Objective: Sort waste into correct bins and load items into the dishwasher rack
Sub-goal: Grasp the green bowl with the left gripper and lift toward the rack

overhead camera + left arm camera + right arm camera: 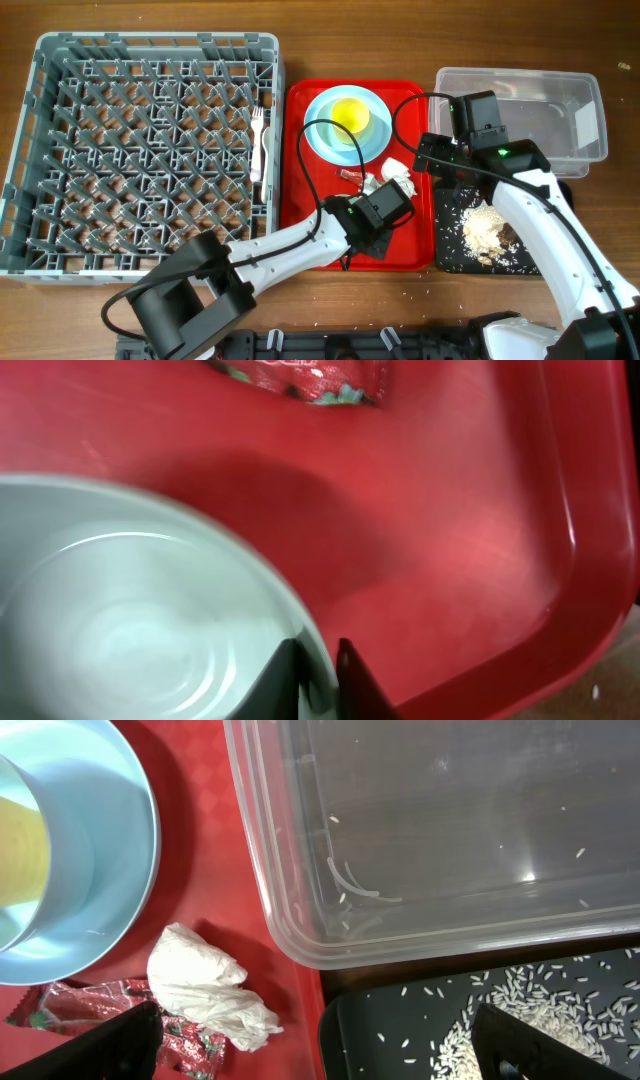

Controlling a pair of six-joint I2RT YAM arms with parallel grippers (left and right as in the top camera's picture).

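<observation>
Next, my left gripper lets go of the pale mint-green bowl on the grey rack's wires (239, 94) just behind the white fork. The bowl is now low over the red tray.
My left gripper (385, 213) (320, 682) is low over the red tray and shut on the rim of a pale mint-green bowl (130, 620); the gripper hides the bowl in the overhead view. My right gripper (440, 160) (320, 1050) is wide open and empty above the gap between the red tray and the black tray (455, 255) (400, 1030). The white tissue wad (393, 175) (205, 985) and the red wrapper (350, 177) (70, 1002) (300, 380) lie on the red tray by its left finger. The blue plate (322, 140) (110, 850) carries the yellow cup (350, 115) (15, 840).
The grey rack (30, 150) fills the left side and a white fork (258, 140) lies at its right edge. The clear tub (520, 110) (290, 920) stands at the back right. Beige scraps (485, 225) (560, 1020) lie in the black tray. The red tray (310, 200) (450, 510) is in the middle.
</observation>
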